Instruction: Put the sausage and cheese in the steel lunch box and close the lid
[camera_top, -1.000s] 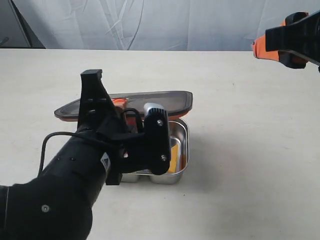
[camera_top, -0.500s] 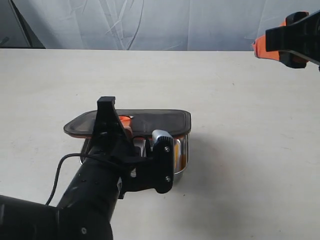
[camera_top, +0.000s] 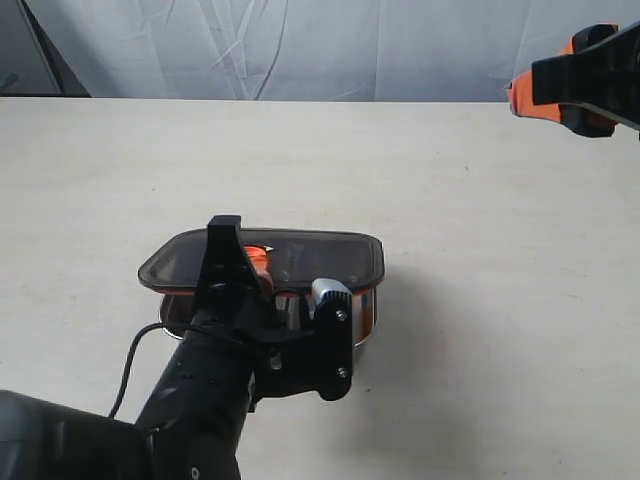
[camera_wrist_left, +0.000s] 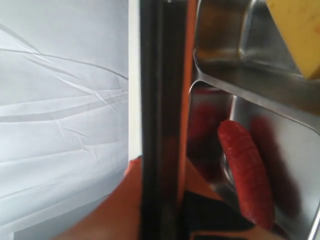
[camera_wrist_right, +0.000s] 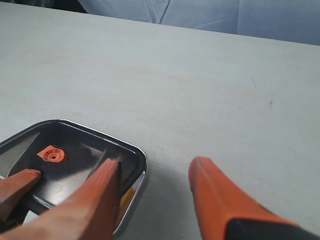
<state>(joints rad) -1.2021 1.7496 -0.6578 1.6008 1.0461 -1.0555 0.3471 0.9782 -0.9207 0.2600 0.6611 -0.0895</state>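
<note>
The left gripper should release the dark smoky lid, now just above the lunch box, on the steel lunch box's rim (camera_top: 271, 289) (camera_wrist_left: 265, 102), so that it covers the sausage and cheese.
The dark smoky lid (camera_top: 310, 252) lies nearly level just above the steel lunch box (camera_top: 366, 312), covering most of it. My left gripper (camera_top: 250, 264) is shut on the lid's near edge (camera_wrist_left: 160, 100), close to the orange valve tab (camera_wrist_right: 51, 154). Under the lid, the red sausage (camera_wrist_left: 247, 180) lies in one compartment and the yellow cheese (camera_wrist_left: 297, 30) in the other, past the divider (camera_wrist_left: 250, 90). A sliver of cheese (camera_wrist_right: 127, 197) shows at the box rim (camera_wrist_right: 141, 182). My right gripper (camera_top: 522, 95) hovers open, high at the far right, with nothing between its fingers (camera_wrist_right: 215, 190).
The pale table (camera_top: 480, 220) stretches around the box on all sides. A creased white backdrop (camera_top: 300, 45) stands along the far edge. The left arm's black body (camera_top: 190, 400) and cable fill the near left.
The left arm has lowered the lid from a raised, tilted pose down over the lunch box and shifted it slightly right. The right gripper has not moved.
</note>
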